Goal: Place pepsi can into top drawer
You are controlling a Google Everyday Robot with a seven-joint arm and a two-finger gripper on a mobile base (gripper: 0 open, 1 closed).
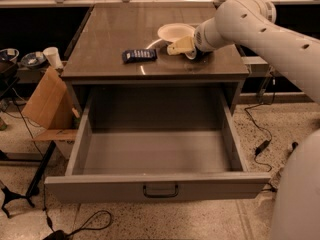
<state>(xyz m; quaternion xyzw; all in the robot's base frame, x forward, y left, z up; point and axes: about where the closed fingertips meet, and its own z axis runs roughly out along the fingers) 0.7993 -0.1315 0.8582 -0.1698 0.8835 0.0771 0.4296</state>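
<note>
Next, I close on the pepsi can's body (200,55) beside the white bowl on the brown table top.
The top drawer (100,184) is pulled wide open below the table top, and I see nothing inside it. Its dark pull handle (160,190) sits at the centre of the grey front panel. My gripper (183,47) hangs low over the right part of the brown table top (110,39), just in front of a white bowl (174,32). The white arm (260,26) comes in from the right. The pepsi can partly shows; the gripper and wrist hide the rest of it. A flat dark blue snack packet (139,55) lies left of the gripper.
A cardboard box (46,101) leans against the table's left side. A white cup (52,57) and bowls (22,59) stand on a low shelf at the left. Cables (260,134) and stand legs (30,184) lie on the speckled floor.
</note>
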